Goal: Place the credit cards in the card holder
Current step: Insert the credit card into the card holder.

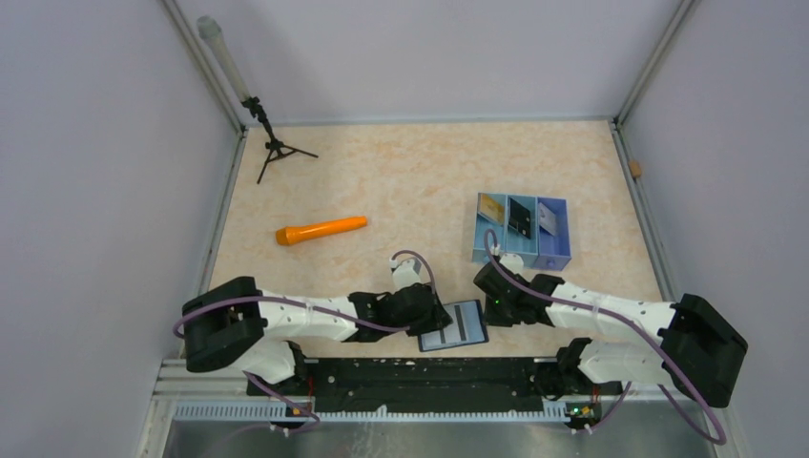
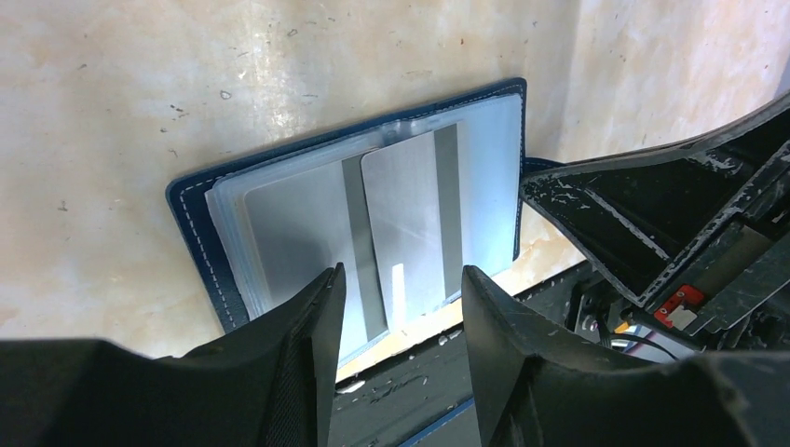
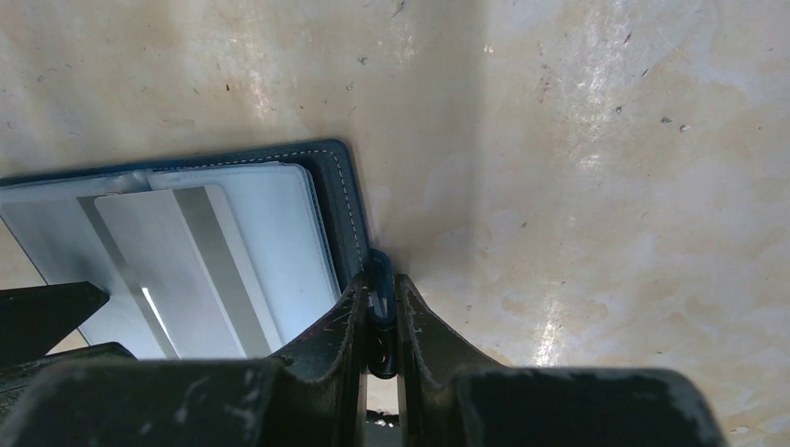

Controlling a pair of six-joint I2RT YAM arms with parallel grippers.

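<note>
Next, my right gripper releases the tabbed half of the card holder, letting it go over its opposite half (image 1: 431, 313) (image 3: 42, 233) that is beneath my left gripper.
The card holder (image 1: 456, 325) lies open near the table's front edge, navy outside and pale blue inside (image 2: 484, 177). Two silvery credit cards with grey stripes rest on its slots, one (image 2: 410, 214) overlapping the other (image 2: 298, 223). My left gripper (image 2: 401, 279) is open, and the upper card's near end shows between its fingertips, untouched. My right gripper (image 3: 379, 284) is shut on the card holder's small blue tab (image 3: 378, 270) at its right edge. More credit cards sit in a blue tray: gold (image 1: 491, 208), black (image 1: 520, 218), white (image 1: 547, 218).
The blue three-compartment tray (image 1: 553, 256) stands just behind the right gripper. An orange marker-like stick (image 1: 321, 230) lies left of centre. A small black tripod (image 1: 277, 148) stands at the back left. The black base rail (image 2: 410, 382) runs right below the card holder.
</note>
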